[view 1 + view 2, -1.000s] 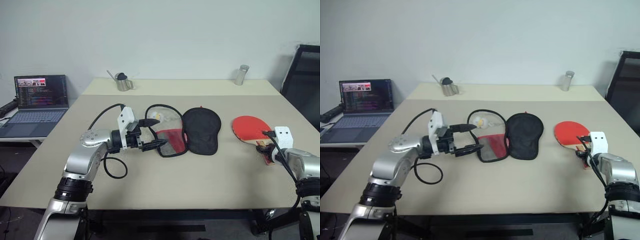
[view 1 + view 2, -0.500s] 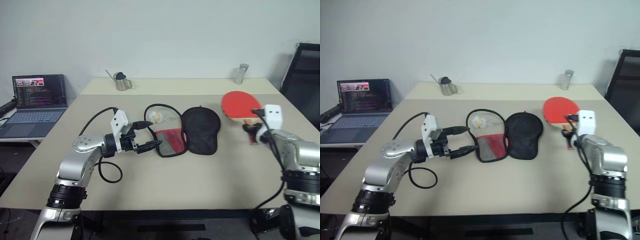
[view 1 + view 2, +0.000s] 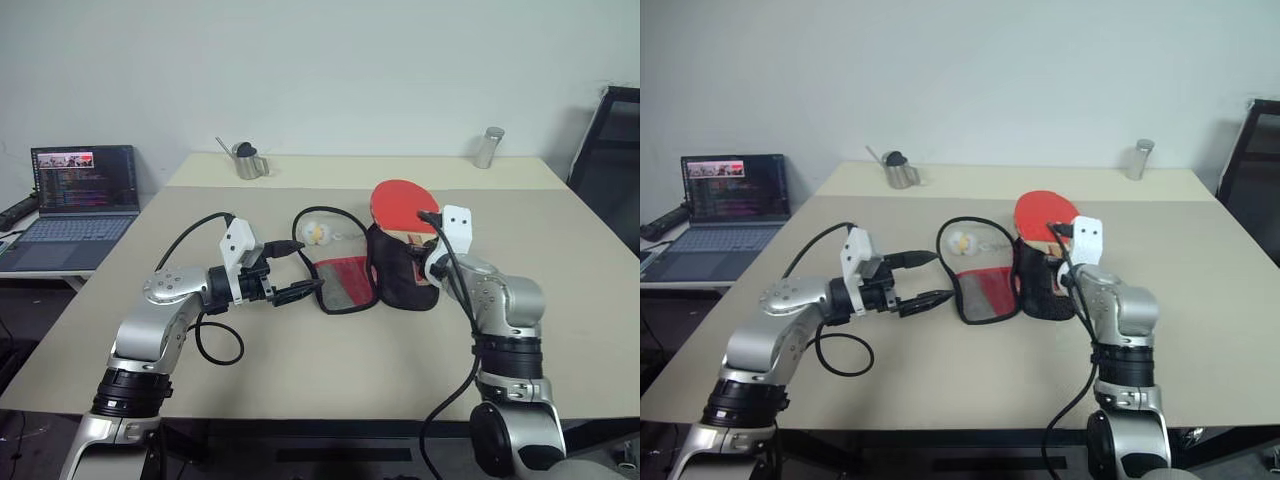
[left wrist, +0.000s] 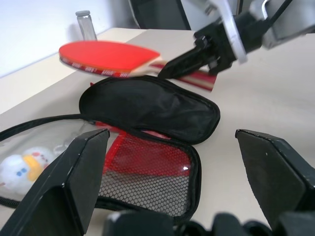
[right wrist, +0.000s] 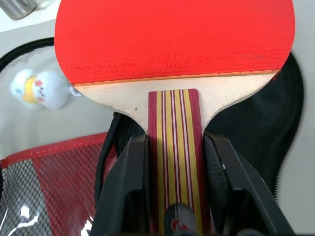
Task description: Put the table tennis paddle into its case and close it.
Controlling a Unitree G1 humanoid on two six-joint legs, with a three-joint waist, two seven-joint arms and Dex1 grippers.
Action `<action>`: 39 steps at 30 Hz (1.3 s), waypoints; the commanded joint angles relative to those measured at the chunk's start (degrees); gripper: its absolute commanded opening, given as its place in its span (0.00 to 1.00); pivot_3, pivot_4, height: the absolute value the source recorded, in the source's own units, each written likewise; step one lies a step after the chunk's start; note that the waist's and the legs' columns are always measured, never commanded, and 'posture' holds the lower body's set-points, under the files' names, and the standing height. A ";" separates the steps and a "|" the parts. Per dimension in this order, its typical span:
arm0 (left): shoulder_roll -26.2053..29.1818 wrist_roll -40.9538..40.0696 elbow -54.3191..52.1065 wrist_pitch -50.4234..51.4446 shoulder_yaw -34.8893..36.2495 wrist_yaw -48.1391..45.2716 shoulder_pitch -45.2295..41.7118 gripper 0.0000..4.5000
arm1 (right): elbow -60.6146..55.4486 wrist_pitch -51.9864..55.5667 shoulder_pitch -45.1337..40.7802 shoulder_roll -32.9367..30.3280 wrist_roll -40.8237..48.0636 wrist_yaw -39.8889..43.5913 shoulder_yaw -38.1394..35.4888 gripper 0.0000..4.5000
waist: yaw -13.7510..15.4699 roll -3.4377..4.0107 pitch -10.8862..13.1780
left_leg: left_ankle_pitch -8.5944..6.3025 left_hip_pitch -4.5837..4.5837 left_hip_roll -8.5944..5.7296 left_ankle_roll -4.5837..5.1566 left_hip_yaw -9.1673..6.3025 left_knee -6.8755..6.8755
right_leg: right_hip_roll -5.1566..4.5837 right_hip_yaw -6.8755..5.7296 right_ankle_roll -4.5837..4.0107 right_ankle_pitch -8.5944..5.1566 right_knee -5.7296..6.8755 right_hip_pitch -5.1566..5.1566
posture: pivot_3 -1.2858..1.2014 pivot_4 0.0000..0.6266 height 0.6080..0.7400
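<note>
I should release the table tennis paddle from my right gripper inside the black half of the spread case (image 3: 405, 250) (image 5: 209, 118).
The case (image 3: 403, 265) lies unzipped and spread flat at the table's middle. Its black half is on the right; its red half with the mesh pocket (image 3: 343, 280) is on the left. A white-yellow charm (image 3: 313, 233) rests inside the zipper loop. The table tennis paddle (image 5: 172, 39) hangs just above the black half, red face up and roughly level. My right gripper (image 3: 425, 243) is shut on its striped wooden handle (image 5: 173, 142), a finger (image 5: 130, 187) on each side. My left gripper (image 3: 303, 268) stands open, level, just left of the mesh pocket, holding nothing.
A small metal jug (image 3: 245, 163) and a lidded glass jar (image 3: 486, 148) stand along the table's far edge. A laptop (image 3: 75, 205) sits open on a low side table at the left. A black chair (image 3: 610, 150) stands at the right.
My right gripper has lifted the paddle from the right side of the table and carried it left, over the black half of the case. The left gripper drew back slightly to the left.
</note>
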 commanded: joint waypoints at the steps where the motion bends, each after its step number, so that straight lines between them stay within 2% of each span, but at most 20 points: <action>1: 0.22 -0.27 -1.88 -0.64 0.44 0.17 -0.65 1.00 | 3.31 -6.28 -1.57 0.90 -1.34 -0.55 0.94 0.24 | -0.03 0.00 0.00 | 0.00 0.00 0.00 0.00 0.01 0.00 | 0.00 0.01 0.00 0.00 0.00 0.00 | 0.52 0.24 1.00; 13: 0.36 0.04 -1.40 -1.22 0.28 -0.39 -0.71 1.00 | 14.11 -14.86 -1.95 0.53 -4.71 -1.08 2.57 0.24 | -0.05 0.00 0.00 | 0.00 -0.04 0.00 0.00 0.02 -0.01 | 0.00 0.02 0.00 0.00 0.00 -0.06 | 0.52 0.24 1.00; 36: -0.31 0.59 -0.33 -2.43 -0.19 -0.83 -0.37 1.00 | 13.27 -12.04 -0.10 1.36 -7.19 -2.47 4.05 0.24 | -0.04 0.00 0.00 | 0.00 -0.05 0.00 0.00 0.03 -0.01 | 0.00 0.02 0.00 0.00 0.00 -0.06 | 0.52 0.24 1.00; 38: -0.31 0.56 -0.33 -2.38 -0.16 -0.82 -0.41 1.00 | 13.64 -11.70 -0.02 1.77 -6.94 -3.07 3.38 0.41 | -0.05 0.00 0.00 | 0.00 -0.05 0.00 0.00 0.02 -0.01 | 0.00 0.02 0.00 0.00 0.00 -0.06 | 0.52 0.24 1.00; 39: -0.30 0.54 -0.31 -2.38 -0.16 -0.81 -0.42 1.00 | 13.67 -11.65 0.01 1.89 -6.85 -3.23 3.19 0.46 | -0.04 0.00 0.00 | 0.00 -0.05 0.00 0.00 0.02 -0.01 | 0.00 0.02 0.00 0.00 0.00 -0.06 | 0.52 0.24 1.00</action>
